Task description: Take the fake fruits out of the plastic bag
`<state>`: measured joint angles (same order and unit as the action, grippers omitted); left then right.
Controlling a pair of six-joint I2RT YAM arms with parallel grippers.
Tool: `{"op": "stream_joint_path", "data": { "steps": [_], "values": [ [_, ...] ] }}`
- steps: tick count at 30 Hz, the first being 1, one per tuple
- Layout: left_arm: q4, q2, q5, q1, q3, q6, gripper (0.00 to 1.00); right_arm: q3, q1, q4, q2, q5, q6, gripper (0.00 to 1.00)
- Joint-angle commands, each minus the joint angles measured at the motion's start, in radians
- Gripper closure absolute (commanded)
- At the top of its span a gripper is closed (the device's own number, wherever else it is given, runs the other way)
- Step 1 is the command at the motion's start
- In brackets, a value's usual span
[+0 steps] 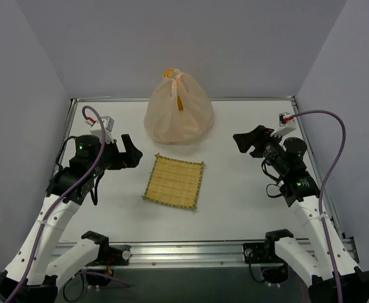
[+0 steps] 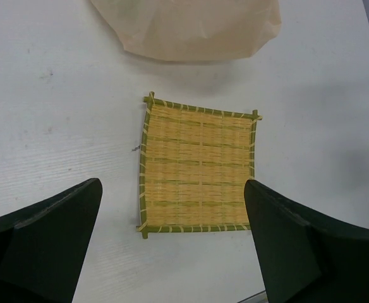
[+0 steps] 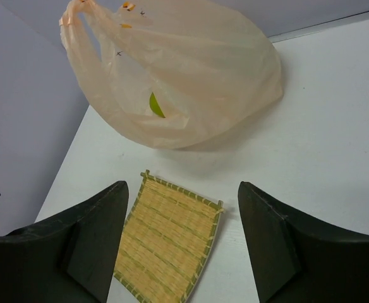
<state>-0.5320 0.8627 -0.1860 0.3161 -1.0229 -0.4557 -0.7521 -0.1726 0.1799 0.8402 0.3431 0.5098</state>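
I will close my left gripper on the nearer upright handle [image 1: 174,89] of the plastic bag, beside the gap where the orange patch shows.
The peach-orange plastic bag [image 1: 179,115] stands bulging at the back middle of the table, its handles up. It also shows in the right wrist view [image 3: 178,82] and at the top edge of the left wrist view [image 2: 191,28]. The fruits are hidden inside; only small green and orange patches show through the plastic. My left gripper [image 1: 133,152] is open and empty, left of the mat. My right gripper [image 1: 246,142] is open and empty, right of the bag and mat. Both are apart from the bag.
A square woven straw-yellow mat [image 1: 174,182] with a green border lies flat in front of the bag, between the two grippers; it also shows in the left wrist view [image 2: 199,169] and right wrist view [image 3: 169,243]. Grey walls enclose the table.
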Motion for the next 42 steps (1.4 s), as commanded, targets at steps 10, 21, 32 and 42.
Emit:
{"op": "stream_joint_path", "data": {
  "steps": [10, 21, 32, 42],
  "values": [
    [0.182, 0.266, 0.014, 0.038, -0.28, -0.113, 0.06, -0.096, -0.086, 0.182, 0.186, 0.044, -0.004, 0.99],
    [0.077, 0.708, 0.234, 0.19, -0.755, 0.006, 0.03, -0.583, -0.241, 0.067, 0.683, -0.043, -0.267, 0.34],
    [-0.019, 0.981, 0.399, 0.183, -1.009, 0.083, 0.42, -0.97, -0.265, -0.031, 1.019, -0.018, -0.352, 0.25],
    [0.061, 0.941, 0.519, 0.117, -0.812, 0.057, 0.98, -1.069, -0.257, -0.007, 1.217, -0.27, -0.309, 0.79]
  ]
}}
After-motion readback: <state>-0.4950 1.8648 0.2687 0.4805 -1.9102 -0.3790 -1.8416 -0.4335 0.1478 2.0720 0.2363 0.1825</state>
